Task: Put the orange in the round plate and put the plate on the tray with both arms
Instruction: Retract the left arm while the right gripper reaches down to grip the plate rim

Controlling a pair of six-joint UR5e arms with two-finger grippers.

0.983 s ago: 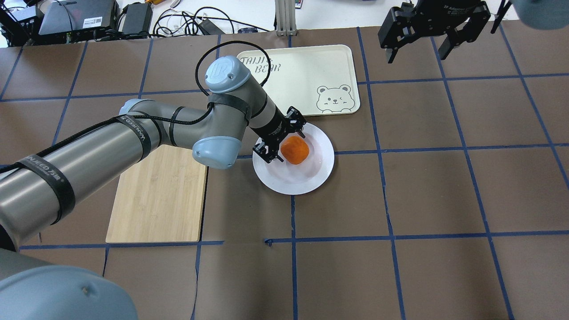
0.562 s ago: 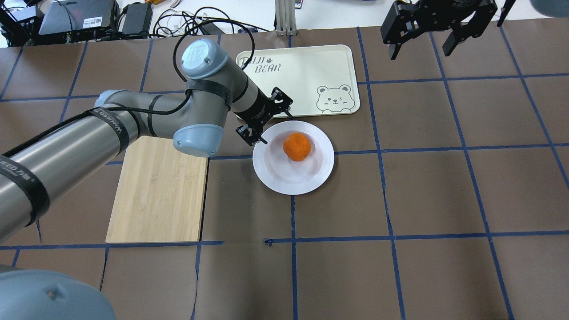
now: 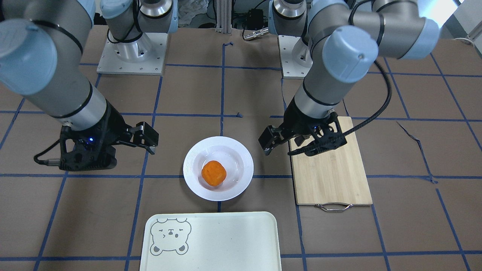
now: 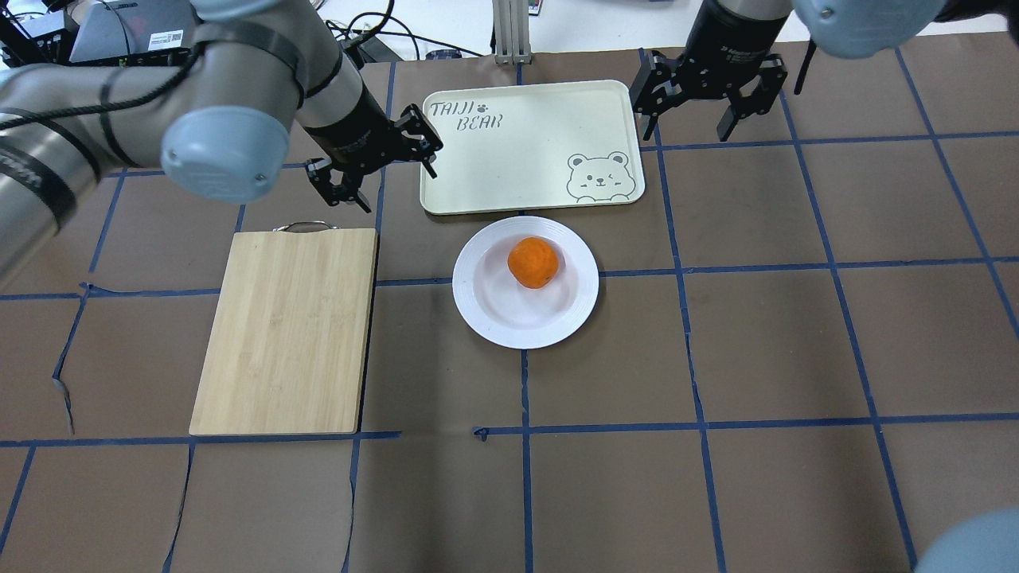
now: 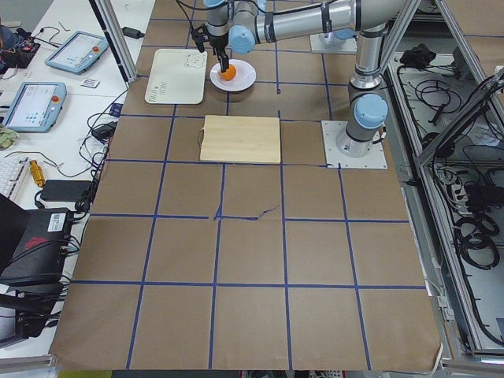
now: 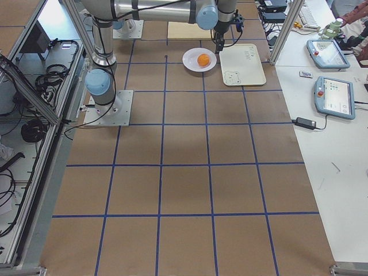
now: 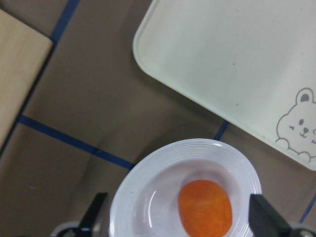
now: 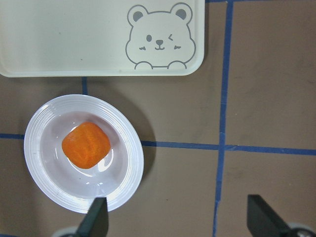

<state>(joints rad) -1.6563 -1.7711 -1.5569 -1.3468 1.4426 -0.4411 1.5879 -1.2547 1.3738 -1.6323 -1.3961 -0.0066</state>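
Observation:
Next, my right gripper grips the white round plate's rim (image 3: 185, 161) (image 8: 140, 173) on the side that faces away from the bamboo cutting board.
The orange (image 4: 533, 263) lies loose in the white round plate (image 4: 487, 318), a little off its centre toward the tray. The cream tray (image 4: 529, 139) with the bear face sits just beyond the plate, not touching it. My left gripper (image 4: 400, 191) hangs open and empty above the table off the tray's left edge. My right gripper (image 4: 685, 131) is open and empty too, off the tray's far right corner. The left wrist view looks down on the orange (image 7: 205, 207) and the plate (image 7: 133, 192). The right wrist view shows the orange (image 8: 85, 144), the plate (image 8: 123, 182) and the tray (image 8: 74, 39).
A bamboo cutting board (image 4: 286, 330) with a metal handle lies left of the plate. Brown paper with blue tape lines covers the table (image 4: 716, 358). Cables and devices sit beyond the far edge. In the front-facing view the arms flank the plate (image 3: 196, 158).
My left gripper let go of the orange, which stays in the plate, then drew back and up to the tray's left edge. The right gripper moved left toward the tray's right corner.

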